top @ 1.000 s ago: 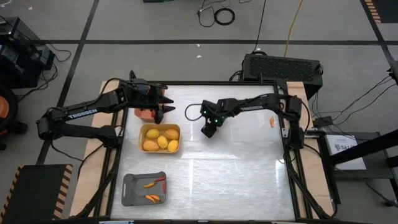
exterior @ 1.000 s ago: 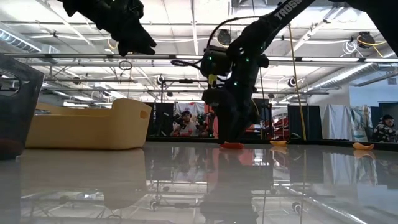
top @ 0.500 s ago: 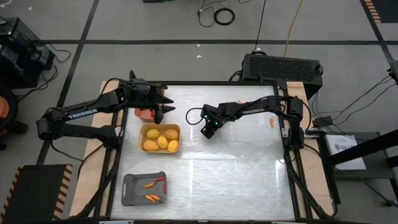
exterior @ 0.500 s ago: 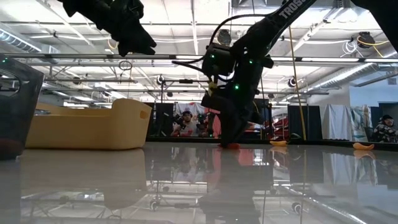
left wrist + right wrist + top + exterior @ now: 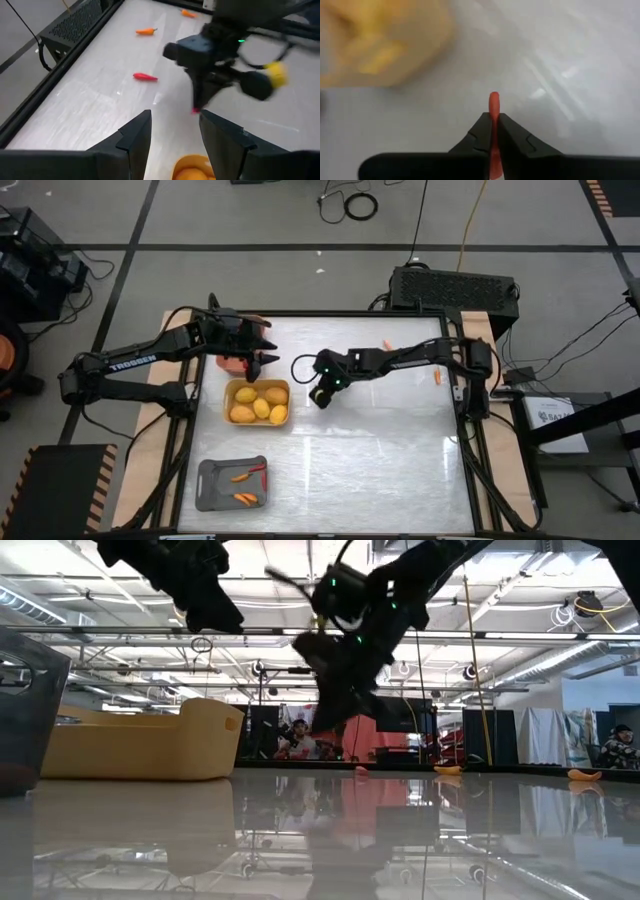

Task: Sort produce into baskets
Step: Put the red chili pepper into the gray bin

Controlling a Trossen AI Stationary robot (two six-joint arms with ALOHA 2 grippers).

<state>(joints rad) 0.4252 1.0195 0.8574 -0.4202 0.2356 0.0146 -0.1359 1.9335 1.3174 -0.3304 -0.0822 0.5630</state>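
Note:
I need to set the red chili pepper down with my right gripper in the grey basket [image 5: 257, 485] next to the other red chili peppers.
My right gripper [image 5: 317, 396] is shut on a thin red chili pepper above the table, just right of the yellow basket [image 5: 258, 402], which holds several yellow fruits. My left gripper [image 5: 264, 352] is open and empty above the salmon basket [image 5: 233, 364]; its own view [image 5: 175, 142] looks toward the right gripper. The grey basket [image 5: 232, 483] at the near left holds orange and red chili peppers. A red chili pepper and two orange ones [image 5: 146, 31] lie flat on the table. My right gripper pinches the red chili pepper between its two fingers [image 5: 481, 131]. The chili pepper lies along the fingers, and its rounded end [image 5: 493, 97] sticks out past the fingertips. The chili pepper is lifted clear of the table.
An orange chili pepper lies near the right arm's base, and a small reddish piece [image 5: 386, 347] lies at the far middle. Bare tabletop [image 5: 380, 460] spreads over the near right. A black box [image 5: 455, 288] stands behind the table's far edge.
My right gripper has risen from the table with the red chili pepper, which is now lifted clear. It has gone toward the table's left edge and tipped, ending beside the yellow basket.

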